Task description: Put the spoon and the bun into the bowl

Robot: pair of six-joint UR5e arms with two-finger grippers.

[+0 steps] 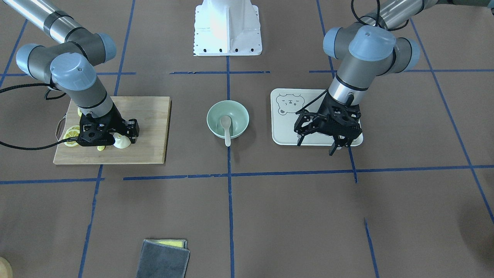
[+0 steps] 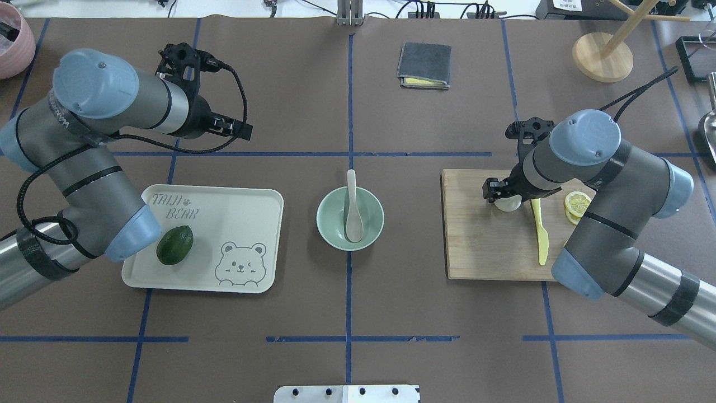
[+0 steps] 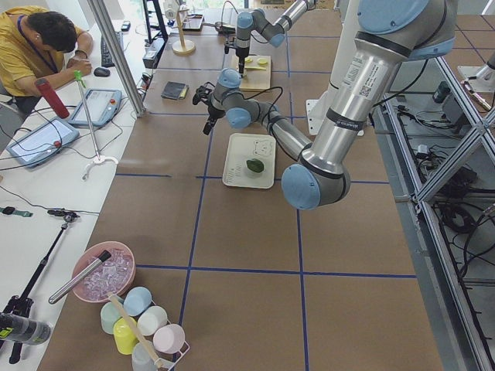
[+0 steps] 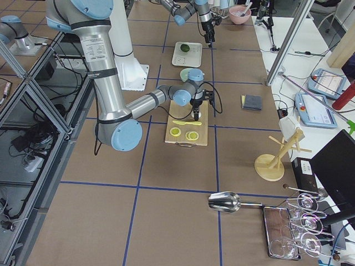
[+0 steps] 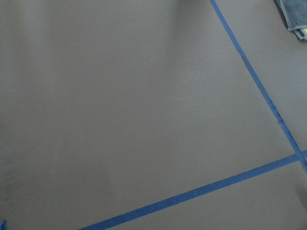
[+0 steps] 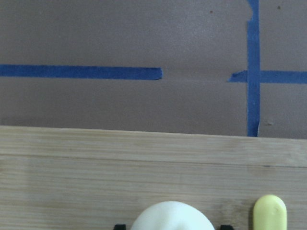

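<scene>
Next, my right gripper lets go of the white bun from above the mint-green bowl (image 1: 228,113), over the scoop of the off-white spoon.
The off-white spoon (image 1: 226,127) lies in the mint-green bowl (image 1: 214,112) at the table's middle, scoop inside and handle over the rim; both also show in the overhead view, spoon (image 2: 352,208) and bowl (image 2: 331,225). The white bun (image 2: 507,204) sits on the wooden cutting board (image 2: 481,252). My right gripper (image 2: 506,196) is low over the board with a finger on each side of the bun (image 6: 171,218), and a thin gap shows. My left gripper (image 1: 314,148) hangs open and empty above the tray's (image 1: 283,137) edge.
An avocado (image 2: 174,244) lies on the bear-print tray (image 2: 246,196). A yellow plastic knife (image 2: 540,235) and lemon slices (image 2: 576,204) lie on the board beside the bun. A folded grey cloth (image 2: 425,65) and a wooden rack (image 2: 603,56) are on the far side.
</scene>
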